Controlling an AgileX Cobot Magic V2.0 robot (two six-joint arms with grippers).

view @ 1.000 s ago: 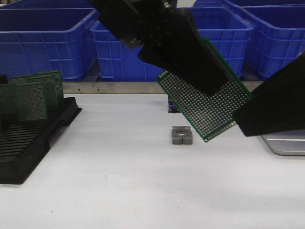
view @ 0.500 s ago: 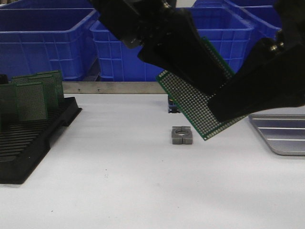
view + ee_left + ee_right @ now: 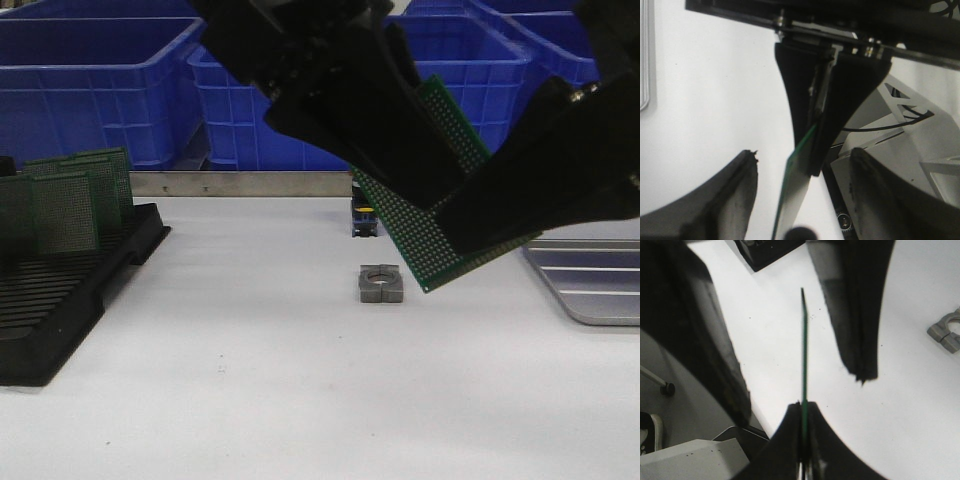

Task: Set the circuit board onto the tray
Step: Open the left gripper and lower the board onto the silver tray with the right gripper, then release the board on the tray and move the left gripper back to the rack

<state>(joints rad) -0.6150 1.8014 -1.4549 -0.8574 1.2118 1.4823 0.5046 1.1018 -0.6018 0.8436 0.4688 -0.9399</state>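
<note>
My right gripper is holding the green circuit board, tilted above the table's middle. It will let go of the board flat in the silver-grey tray's end (image 3: 591,285) nearest the grey metal block.
The green perforated circuit board (image 3: 425,245) hangs tilted in the air above the table's middle. My right gripper (image 3: 500,225) is shut on its lower right edge; in the right wrist view the fingers (image 3: 790,435) pinch the edge-on board (image 3: 804,350). My left gripper (image 3: 420,170) is open around the board's upper part. In the left wrist view its fingers (image 3: 735,195) stand apart on either side of the board (image 3: 792,210) without touching it. The silver-grey ridged tray (image 3: 590,285) lies flat at the right edge, below and right of the board.
A black slotted rack (image 3: 60,300) holding several upright green boards stands at the left. Blue plastic bins (image 3: 100,80) line the back. A small grey metal block (image 3: 381,284) lies mid-table under the board, with a small dark object (image 3: 365,220) behind it.
My right gripper came up from the lower right and closed on the board's lower edge. The left gripper shifted slightly and the board now tilts more steeply.
</note>
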